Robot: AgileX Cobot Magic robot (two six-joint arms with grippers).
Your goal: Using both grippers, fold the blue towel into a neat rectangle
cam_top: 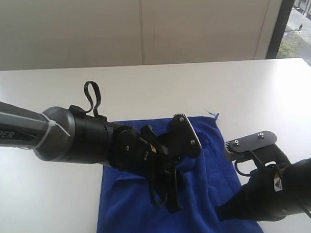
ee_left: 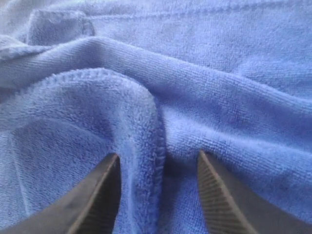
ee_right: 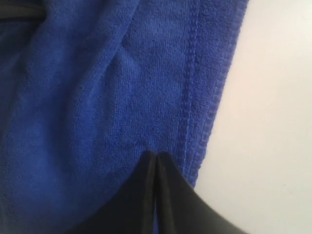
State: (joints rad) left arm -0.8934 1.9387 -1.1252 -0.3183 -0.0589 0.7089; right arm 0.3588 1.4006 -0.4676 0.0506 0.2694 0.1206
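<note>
The hem of the blue towel is bunched up in a raised fold under my left gripper, so next I pinch that fold and pull it to that side's far corner (cam_top: pixel 124 122).
The blue towel (cam_top: pixel 211 163) lies rumpled on the white table (cam_top: pixel 144 86), near its front edge. My left gripper (cam_top: pixel 167 195) reaches across from the left and points down onto the towel's middle. In the left wrist view this gripper (ee_left: pixel 157 155) is open, and a raised fold of the towel (ee_left: pixel 219 73) with a stitched hem runs up between its fingers (ee_left: pixel 102 195). My right gripper (cam_top: pixel 223 210) hovers low over the towel's right side. Its jaws (ee_right: pixel 156 156) are pressed together above the towel (ee_right: pixel 122 73), just inside the hemmed edge, with no cloth showing between them.
Bare white table (ee_right: pixel 273 122) lies right of the towel's hem. A pale wall stands behind the table's far edge, and a window (cam_top: pixel 300 19) is at the far right. A loose thread (cam_top: pixel 211 113) sticks out at the towel's far right corner.
</note>
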